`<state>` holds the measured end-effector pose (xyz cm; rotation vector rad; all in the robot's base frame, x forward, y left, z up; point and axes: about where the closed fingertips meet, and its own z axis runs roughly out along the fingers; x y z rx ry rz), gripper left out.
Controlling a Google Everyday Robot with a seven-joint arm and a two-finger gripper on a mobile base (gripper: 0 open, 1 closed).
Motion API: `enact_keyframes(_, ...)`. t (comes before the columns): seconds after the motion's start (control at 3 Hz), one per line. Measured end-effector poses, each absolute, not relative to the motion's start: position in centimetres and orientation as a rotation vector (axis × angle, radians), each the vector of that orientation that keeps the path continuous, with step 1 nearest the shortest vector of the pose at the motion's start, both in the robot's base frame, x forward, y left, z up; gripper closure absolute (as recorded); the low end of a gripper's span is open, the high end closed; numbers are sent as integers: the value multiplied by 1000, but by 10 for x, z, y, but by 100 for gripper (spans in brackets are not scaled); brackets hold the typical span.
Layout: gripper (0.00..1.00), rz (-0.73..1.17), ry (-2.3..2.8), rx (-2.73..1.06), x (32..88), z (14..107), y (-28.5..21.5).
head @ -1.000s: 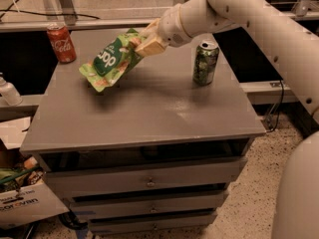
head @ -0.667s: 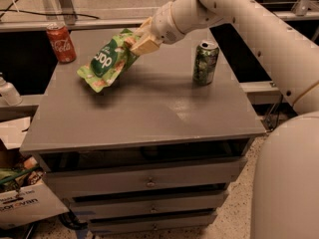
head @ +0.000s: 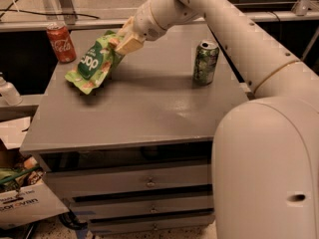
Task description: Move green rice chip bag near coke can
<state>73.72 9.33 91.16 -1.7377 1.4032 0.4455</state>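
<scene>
Next, my gripper lets go of the green rice chip bag on the cabinet top close in front of the coke can (head: 77,65).
The green rice chip bag (head: 92,63) is light green with a dark green circle and white lettering. It hangs tilted over the left back part of the grey cabinet top (head: 134,108), its lower end close to the surface. My gripper (head: 121,43) is shut on the bag's upper right end. The coke can (head: 61,43) is red with white script and stands upright at the back left corner, a short way left of the bag.
A green-patterned can (head: 205,62) stands upright at the right back of the top. The cabinet has drawers (head: 149,182) in front. A white bottle (head: 7,90) and a cardboard box (head: 25,203) are at the left, beside the cabinet.
My gripper has carried the bag further left, toward the coke can. The arm has swung across and now fills the right foreground. Both cans have stayed put.
</scene>
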Motion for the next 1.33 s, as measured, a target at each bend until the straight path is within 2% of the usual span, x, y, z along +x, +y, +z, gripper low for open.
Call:
enact_keyframes(0.67,100,496,1329,-1787,748,906,139)
enact_keyframes(1.33,100,510,1305,-1793,764,890,157)
